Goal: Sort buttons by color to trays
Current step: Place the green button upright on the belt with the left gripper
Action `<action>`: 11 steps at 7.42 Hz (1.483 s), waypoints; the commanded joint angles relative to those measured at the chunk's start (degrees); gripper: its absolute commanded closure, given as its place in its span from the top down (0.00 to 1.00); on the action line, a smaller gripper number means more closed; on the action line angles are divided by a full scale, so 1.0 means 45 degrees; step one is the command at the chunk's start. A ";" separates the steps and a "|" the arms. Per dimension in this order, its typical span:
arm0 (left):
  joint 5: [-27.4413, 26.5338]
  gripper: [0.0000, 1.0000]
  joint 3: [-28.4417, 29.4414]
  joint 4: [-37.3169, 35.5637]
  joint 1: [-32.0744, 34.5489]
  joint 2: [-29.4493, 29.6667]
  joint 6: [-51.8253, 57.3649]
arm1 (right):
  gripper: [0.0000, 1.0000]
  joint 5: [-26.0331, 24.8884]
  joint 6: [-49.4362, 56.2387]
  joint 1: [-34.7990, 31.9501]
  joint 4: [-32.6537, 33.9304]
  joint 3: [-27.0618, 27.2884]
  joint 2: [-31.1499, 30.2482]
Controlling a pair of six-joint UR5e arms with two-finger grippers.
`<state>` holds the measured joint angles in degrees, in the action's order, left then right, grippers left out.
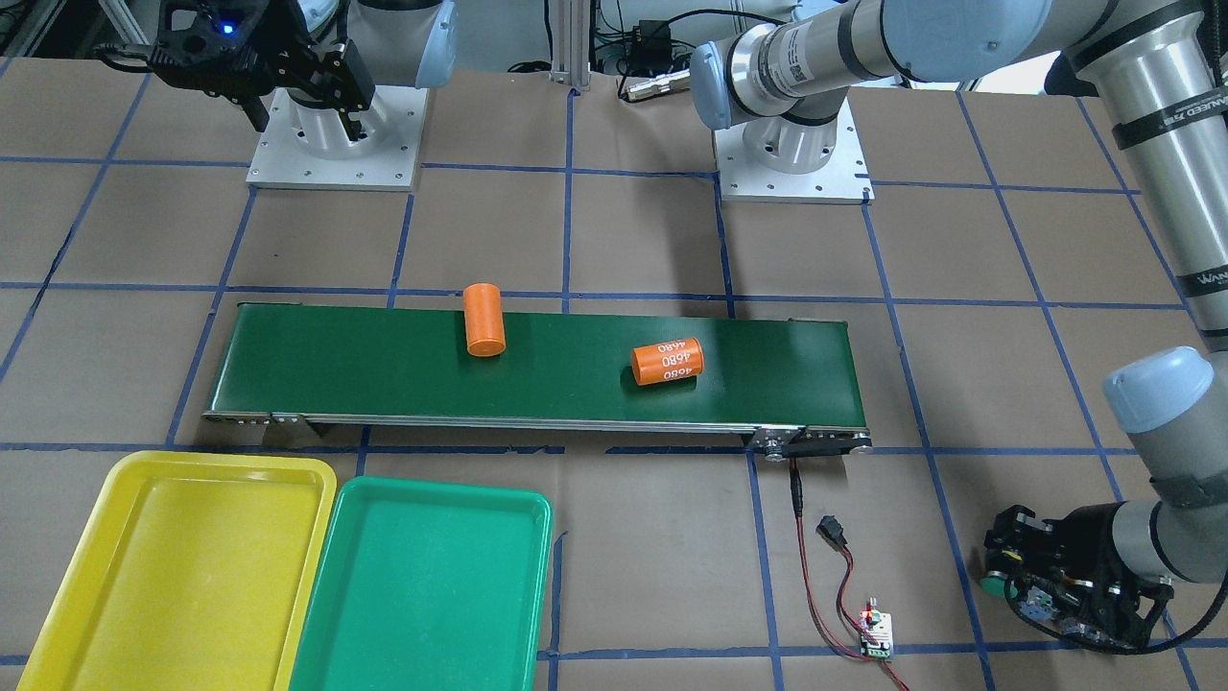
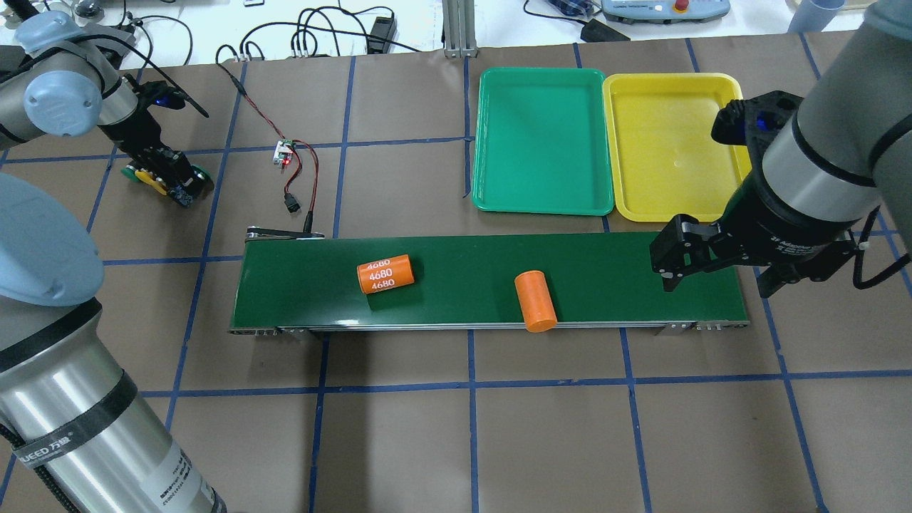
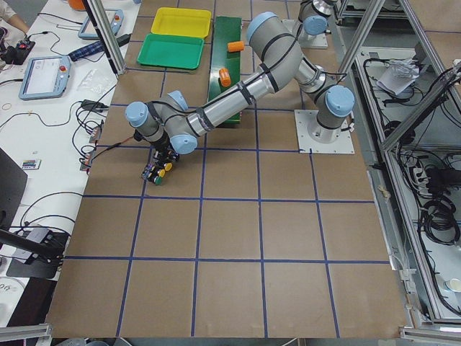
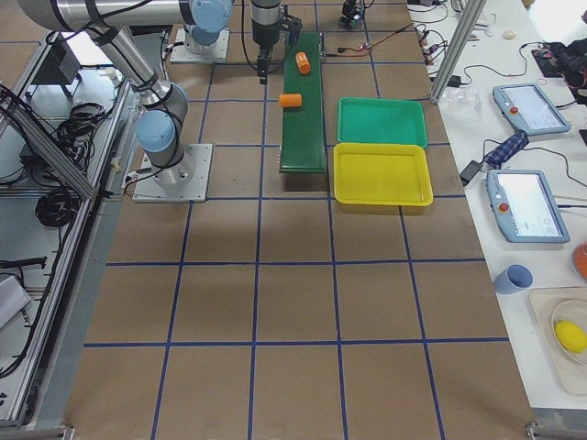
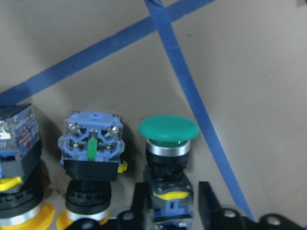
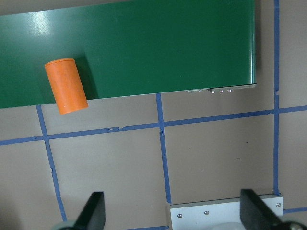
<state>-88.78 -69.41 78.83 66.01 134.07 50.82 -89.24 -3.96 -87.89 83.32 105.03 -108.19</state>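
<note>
Next, I let go of the green-capped button with my left gripper on the dark-green conveyor belt (image 1: 749, 369), near the belt's end by the wires.
Several buttons lie clustered at the table's far left end. In the left wrist view, a green-capped button (image 5: 169, 129) sits between my left gripper's fingertips (image 5: 140, 201), which are drawn in close on its body. Two buttons with blue contact blocks (image 5: 91, 143) and yellow caps lie beside it. My left gripper (image 2: 167, 178) is low over this cluster, and a second green cap (image 2: 129, 172) shows at its far side. My right gripper (image 2: 719, 278) is open and empty, above the belt's right end. The green tray (image 2: 541, 139) and the yellow tray (image 2: 670, 142) hold nothing.
A long dark-green conveyor belt (image 2: 491, 281) crosses the middle and carries two orange cylinders, one marked 4680 (image 2: 385, 273) and one plain (image 2: 536, 301). A small circuit board with red and black wires (image 2: 285, 153) lies between the buttons and the belt.
</note>
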 commanded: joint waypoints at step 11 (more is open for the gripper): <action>0.0236 0.09 -0.8033 -0.0226 0.4023 -0.7215 -0.7426 | 1.00 -0.0130 0.0020 0.0000 0.0000 0.0039 0.0020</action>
<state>-87.52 -103.87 81.48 82.90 102.31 18.52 -89.81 -3.90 -87.89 83.32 105.14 -108.07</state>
